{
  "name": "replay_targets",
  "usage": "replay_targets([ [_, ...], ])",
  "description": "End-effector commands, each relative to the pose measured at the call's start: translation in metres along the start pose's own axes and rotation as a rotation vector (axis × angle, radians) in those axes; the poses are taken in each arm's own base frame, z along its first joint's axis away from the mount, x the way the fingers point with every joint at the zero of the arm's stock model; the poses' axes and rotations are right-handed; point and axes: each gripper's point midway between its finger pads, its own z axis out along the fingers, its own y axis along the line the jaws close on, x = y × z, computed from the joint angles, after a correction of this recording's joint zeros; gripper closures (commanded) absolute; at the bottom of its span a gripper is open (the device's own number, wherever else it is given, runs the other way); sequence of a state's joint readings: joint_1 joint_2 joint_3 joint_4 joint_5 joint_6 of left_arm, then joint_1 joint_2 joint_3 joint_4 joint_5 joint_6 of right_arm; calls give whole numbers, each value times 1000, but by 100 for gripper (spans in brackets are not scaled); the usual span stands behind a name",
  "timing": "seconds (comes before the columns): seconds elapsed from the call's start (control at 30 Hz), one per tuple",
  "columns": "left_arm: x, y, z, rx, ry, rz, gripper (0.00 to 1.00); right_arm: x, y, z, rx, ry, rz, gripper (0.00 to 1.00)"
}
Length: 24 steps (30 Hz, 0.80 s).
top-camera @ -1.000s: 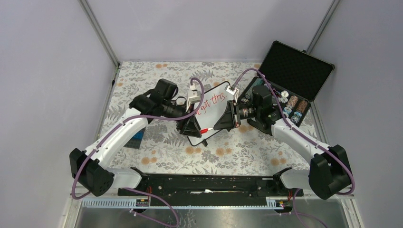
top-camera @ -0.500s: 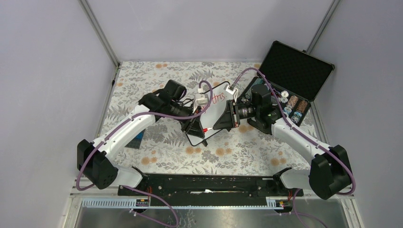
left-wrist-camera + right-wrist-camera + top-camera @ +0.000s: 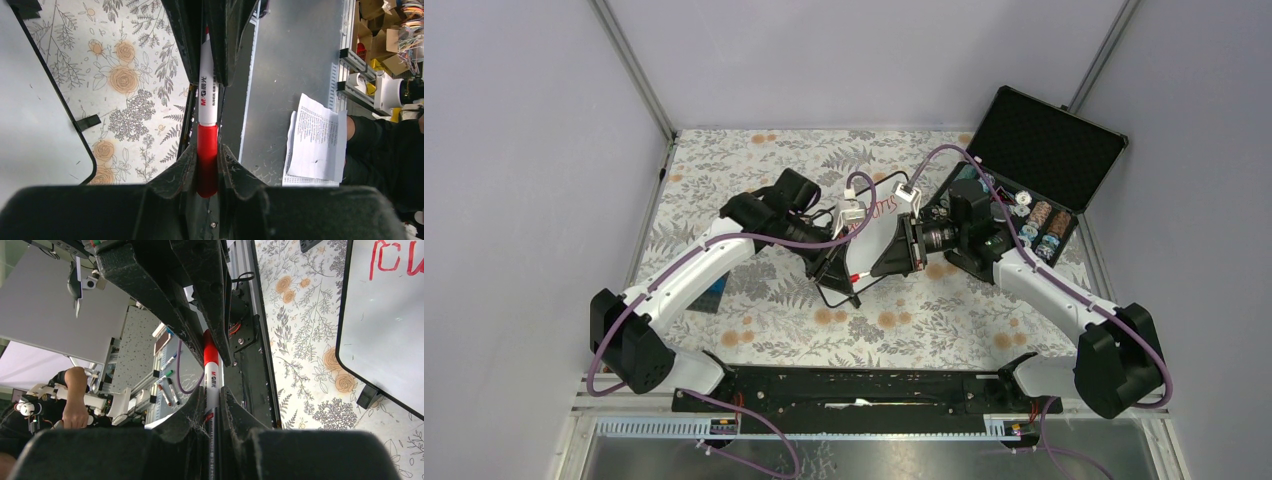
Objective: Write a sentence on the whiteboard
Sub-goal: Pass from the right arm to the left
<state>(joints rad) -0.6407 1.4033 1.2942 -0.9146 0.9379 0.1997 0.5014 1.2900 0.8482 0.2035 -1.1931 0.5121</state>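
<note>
Next, I set the white marker, now hanging between the grippers above the whiteboard, with my left gripper on the floral cloth (image 3: 766, 251) between the dark blue block and the whiteboard.
The whiteboard (image 3: 882, 228) lies mid-table, mostly hidden under both grippers. Only the end of the red sentence (image 3: 882, 207) shows there. The board also shows in the left wrist view (image 3: 30, 100) and in the right wrist view (image 3: 385, 330), with red strokes (image 3: 395, 260) at its top. A white marker (image 3: 856, 274) with a red cap hangs between the grippers above the board's near corner. My left gripper (image 3: 207, 150) is shut on the red cap (image 3: 207, 165). My right gripper (image 3: 212, 390) is shut on the white barrel (image 3: 212, 377). The two face each other, tip to tip (image 3: 844, 270) (image 3: 874, 266).
A black hinged case (image 3: 1044, 150) stands open at the back right, with stacks of poker chips along its lower half. A dark blue block (image 3: 712, 290) lies by the left arm. A floral cloth (image 3: 754, 160) covers the table. Beyond the near edge lie spare markers (image 3: 165, 385) and a paper sheet (image 3: 315, 140).
My left arm has edged right and closed its gripper on the marker held by my right gripper. It now hides most of the red text. The right arm has barely moved.
</note>
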Motion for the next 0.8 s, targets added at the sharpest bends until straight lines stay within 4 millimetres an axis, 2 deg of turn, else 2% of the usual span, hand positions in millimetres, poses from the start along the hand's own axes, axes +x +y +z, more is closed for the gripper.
replay_targets([
  [0.0,-60,-3,0,-2,-161,198,100,6,18,19,-60,53,-52,100],
  [0.37,-74,1,-2,-31,-212,228,100,13,25,29,-94,90,-54,100],
  [0.77,-93,-4,-6,-36,-272,284,100,24,34,35,-141,138,-45,100],
])
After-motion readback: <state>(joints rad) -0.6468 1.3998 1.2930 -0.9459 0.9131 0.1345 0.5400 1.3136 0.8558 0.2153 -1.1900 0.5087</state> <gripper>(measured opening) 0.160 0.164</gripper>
